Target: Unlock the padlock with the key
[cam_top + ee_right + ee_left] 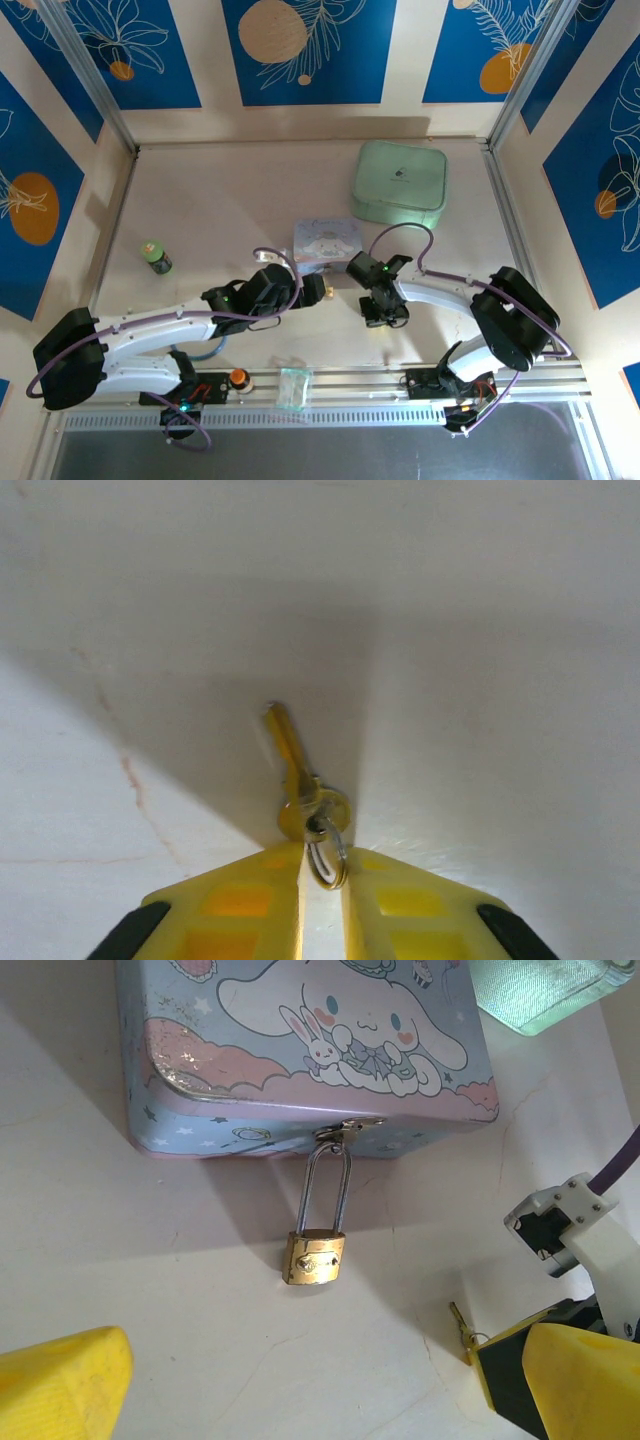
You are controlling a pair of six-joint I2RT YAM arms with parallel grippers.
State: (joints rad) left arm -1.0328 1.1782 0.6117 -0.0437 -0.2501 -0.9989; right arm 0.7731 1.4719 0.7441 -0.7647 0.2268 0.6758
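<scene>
The key hangs loose beyond my right gripper's fingers, which pinch its ring, so I will open them and take the key's head (316, 813) before going to the padlock.
The brass padlock (314, 1257) lies flat on the table. Its silver shackle (327, 1185) is hooked through the latch of the pale blue cartoon tin (300, 1050) (326, 240). My left gripper (320, 1400) (310, 288) is open just short of the lock, with a yellow finger (60, 1385) far out on each side and nothing between them. My right gripper (322, 865) (385, 320) is shut on the key's ring. The small key (292, 760) (458, 1320) sticks out beyond the fingertips, low over the table, to the right of the padlock and apart from it.
A mint green box (400, 182) (540, 990) stands behind the tin at the back right. A small green bottle (155, 257) is at the left. Near the front rail sit an orange knob (238, 378), a clear packet (292, 388) and blue tubing (205, 352).
</scene>
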